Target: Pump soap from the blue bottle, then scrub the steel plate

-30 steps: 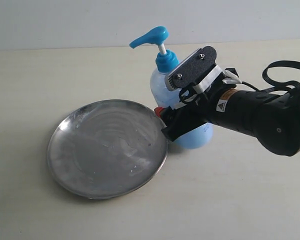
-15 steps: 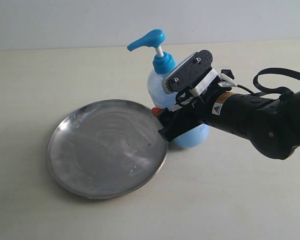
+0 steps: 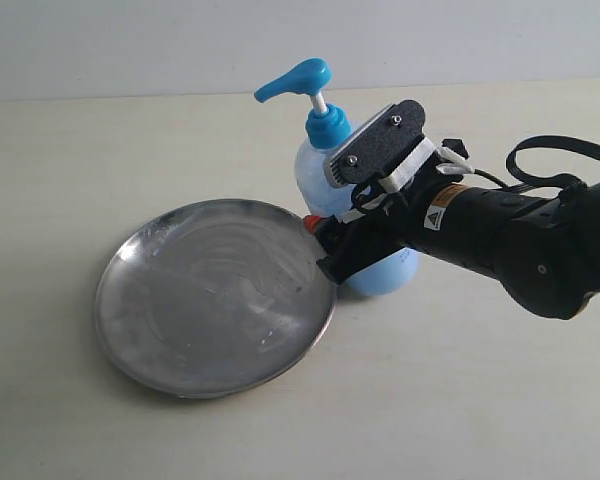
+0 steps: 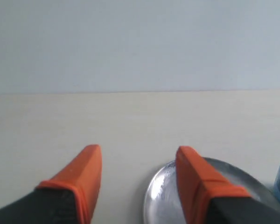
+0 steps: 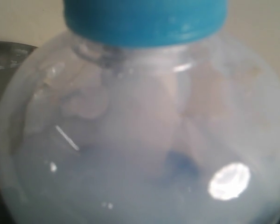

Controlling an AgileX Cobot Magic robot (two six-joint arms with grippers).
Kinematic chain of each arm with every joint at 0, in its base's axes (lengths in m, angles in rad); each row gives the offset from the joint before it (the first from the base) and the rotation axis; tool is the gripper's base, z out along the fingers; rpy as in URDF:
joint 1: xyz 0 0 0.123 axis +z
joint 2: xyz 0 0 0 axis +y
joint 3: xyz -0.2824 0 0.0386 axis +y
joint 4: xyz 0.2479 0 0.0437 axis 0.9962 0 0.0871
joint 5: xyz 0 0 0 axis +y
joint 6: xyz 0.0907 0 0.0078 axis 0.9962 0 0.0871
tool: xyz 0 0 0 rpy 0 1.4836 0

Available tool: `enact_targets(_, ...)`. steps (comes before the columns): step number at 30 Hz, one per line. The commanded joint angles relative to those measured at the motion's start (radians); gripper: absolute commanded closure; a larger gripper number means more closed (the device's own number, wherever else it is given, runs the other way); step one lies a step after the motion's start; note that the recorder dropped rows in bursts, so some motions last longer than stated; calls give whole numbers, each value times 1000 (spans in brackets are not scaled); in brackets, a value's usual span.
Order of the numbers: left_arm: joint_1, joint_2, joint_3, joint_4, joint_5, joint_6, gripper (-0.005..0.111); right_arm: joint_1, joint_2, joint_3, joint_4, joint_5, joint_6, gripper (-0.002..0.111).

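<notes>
Next, I should move my left gripper to the pump head (image 3: 314, 71) of the blue bottle and close it just above that, ready to press down.
The blue bottle (image 3: 315, 165) stands at the steel plate's far right rim, its pump head (image 3: 298, 78) pointing left over the plate. My right gripper (image 3: 325, 242) is shut on the bottle's body, with one orange fingertip showing at its left side. In the right wrist view the bottle (image 5: 140, 130) fills the frame under its blue collar (image 5: 144, 18), and the fingers are hidden. The steel plate (image 3: 170, 340) is empty (image 3: 248, 292). My left gripper (image 4: 139, 161) is open and empty above the table, near the plate (image 4: 165, 198). It is out of the exterior view.
The pale table (image 3: 460, 400) runs back to a light wall (image 3: 130, 40). My right arm (image 3: 520, 245) reaches in from the right, low over the table, with a black cable looping above it.
From one second to half a second ago my right gripper and the bottle shifted slightly left and up. Nothing has moved since.
</notes>
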Motion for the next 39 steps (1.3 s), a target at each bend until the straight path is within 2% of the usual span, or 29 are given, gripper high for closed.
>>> enact_targets(1, -10, 114, -127, -1, -19, -6, 56, 4, -13, -10, -16, -97, -3, 108)
enact_targets(25, -10, 129, -136, -1, -11, -6, 56, 4, -13, -10, -7, -99, 50, 108)
enact_targets(39, -10, 143, -136, -3, -62, -11, 56, 4, -13, -10, -7, -95, 50, 108)
